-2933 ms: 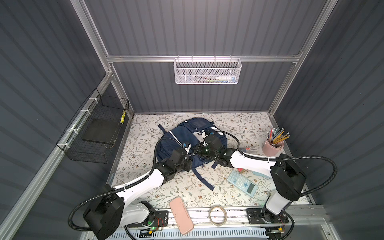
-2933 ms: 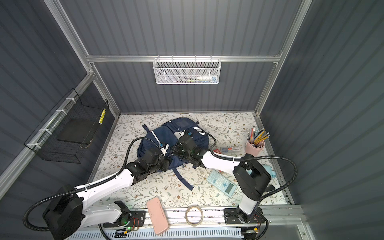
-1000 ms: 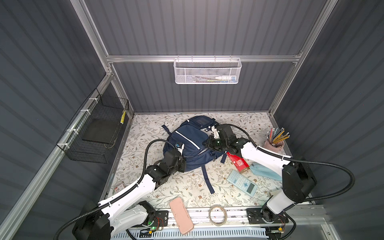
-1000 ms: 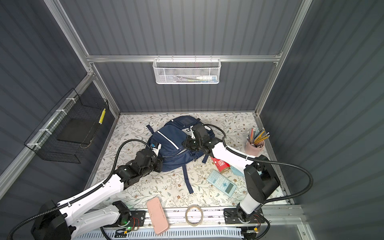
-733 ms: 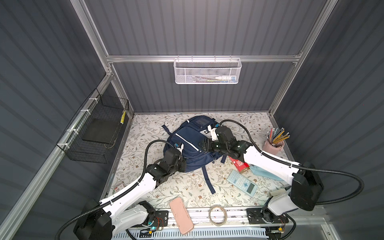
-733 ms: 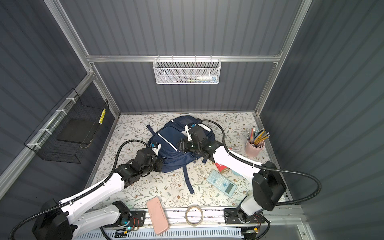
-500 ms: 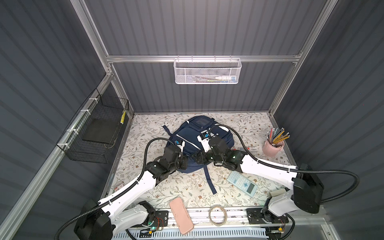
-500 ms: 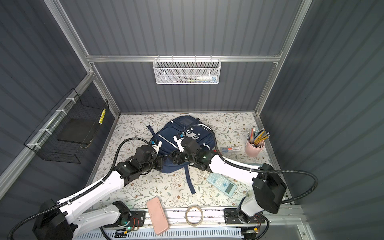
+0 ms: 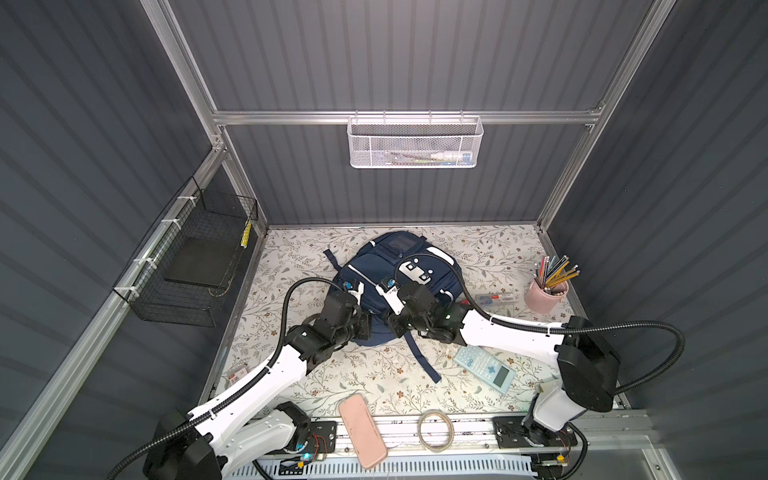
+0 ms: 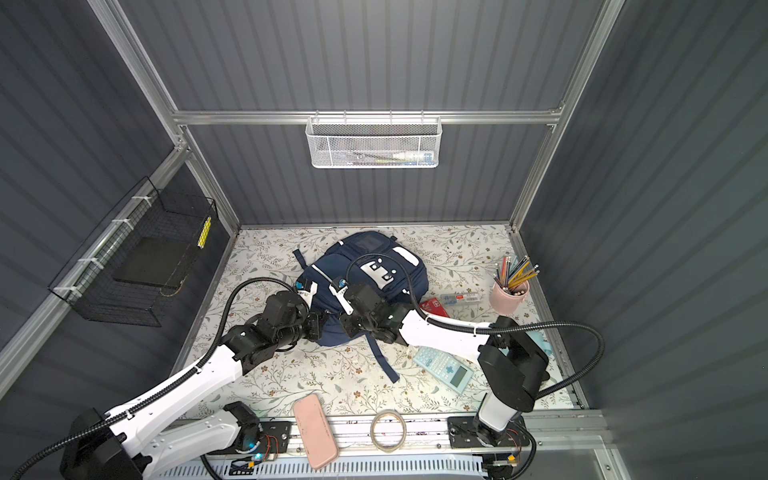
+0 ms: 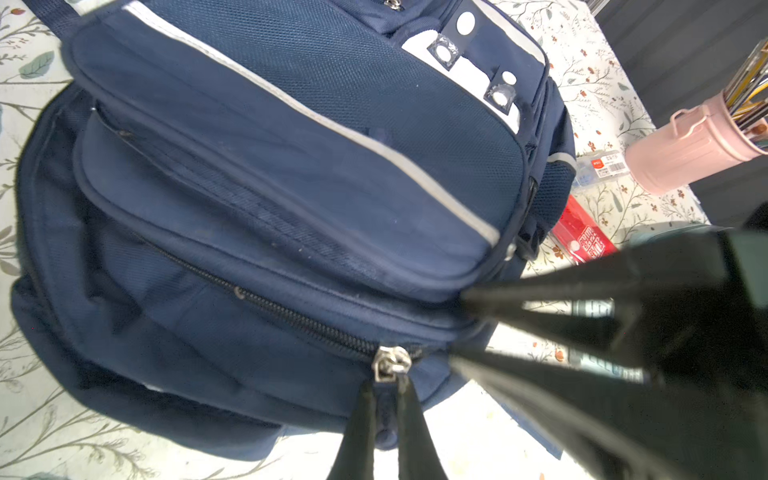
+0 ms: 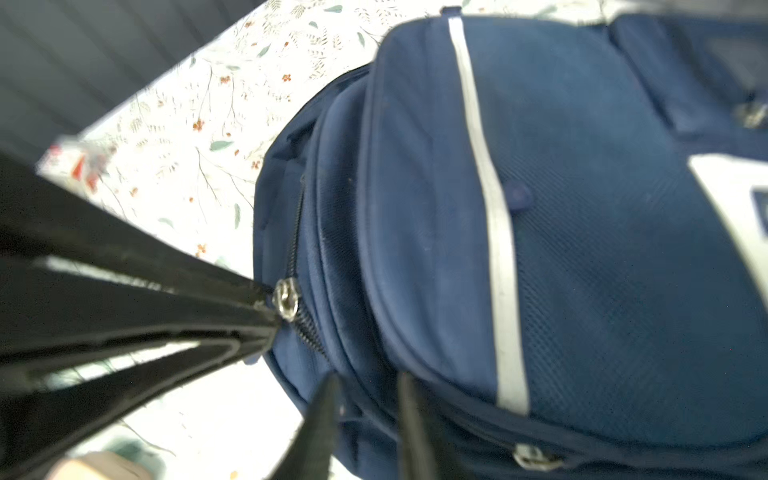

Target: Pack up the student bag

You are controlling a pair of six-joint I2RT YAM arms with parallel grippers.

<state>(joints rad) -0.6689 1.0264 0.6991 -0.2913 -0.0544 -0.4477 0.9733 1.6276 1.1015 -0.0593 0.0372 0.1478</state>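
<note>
Next, I pinch that fold [image 12: 365,400] with my right gripper, as the bag's edge is loose next to the zipper pull, and hold the bag still before my left gripper draws the slider.
The navy student bag [image 9: 374,266] [image 10: 361,257] lies front-up in the middle of the floral table, and its main zip shows closed as far as the slider [image 11: 390,363]. My left gripper [image 11: 384,388] [image 9: 365,326] is at the bag's near end, shut on the zipper pull just behind that slider. My right gripper [image 12: 369,378] [image 10: 345,328] sits right beside it at the same near end. Its fingers [image 12: 328,399] stand apart, straddling a fold of the bag's edge [image 12: 374,415]. I cannot tell whether they press on it.
To the right of the bag are a red box [image 10: 434,307], a clear pen box [image 9: 496,298], a pink pencil cup [image 9: 544,297] and a pale blue calculator [image 9: 484,368]. A pink case [image 9: 362,430] and a tape ring [image 9: 434,428] lie at the front rail. Wire baskets [image 9: 415,143] [image 9: 195,266] hang on the walls.
My right gripper swung round to the bag's near end beside the left gripper, and has partly opened. The left gripper closed on the zipper pull and rose a little.
</note>
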